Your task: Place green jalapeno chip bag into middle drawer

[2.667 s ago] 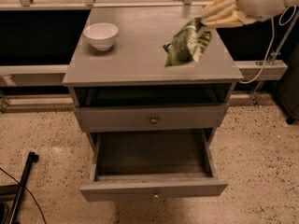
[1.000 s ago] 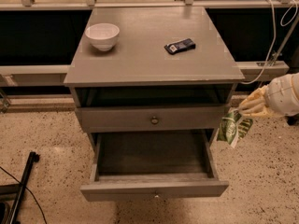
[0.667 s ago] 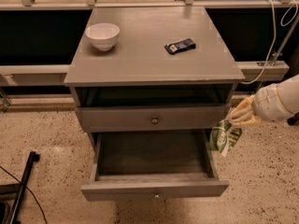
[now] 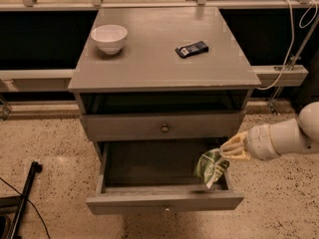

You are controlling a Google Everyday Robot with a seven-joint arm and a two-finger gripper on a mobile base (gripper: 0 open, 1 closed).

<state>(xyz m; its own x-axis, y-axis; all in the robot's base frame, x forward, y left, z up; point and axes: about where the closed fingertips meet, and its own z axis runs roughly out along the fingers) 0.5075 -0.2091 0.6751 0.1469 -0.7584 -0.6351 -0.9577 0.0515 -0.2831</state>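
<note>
I will let go of the green jalapeno chip bag near the centre of the open middle drawer's grey bottom (image 4: 175, 172).
The green jalapeno chip bag (image 4: 211, 167) hangs from my gripper (image 4: 230, 149), which is shut on its top edge. The bag hangs over the right end of the middle drawer (image 4: 154, 171), which is pulled open and shows a dark grey inside. My arm reaches in from the right, level with the drawer's right side. The bag's lower end is just above the drawer's front right corner.
A white bowl (image 4: 109, 37) and a small flat dark packet (image 4: 192, 49) lie on the cabinet top (image 4: 149, 63). The upper drawer front (image 4: 163, 127) is shut. Cables (image 4: 291, 39) hang at the right. A dark stand (image 4: 22, 200) is on the floor at left.
My gripper has carried the bag from above the cabinet top down its right side, then left over the open drawer's right end.
</note>
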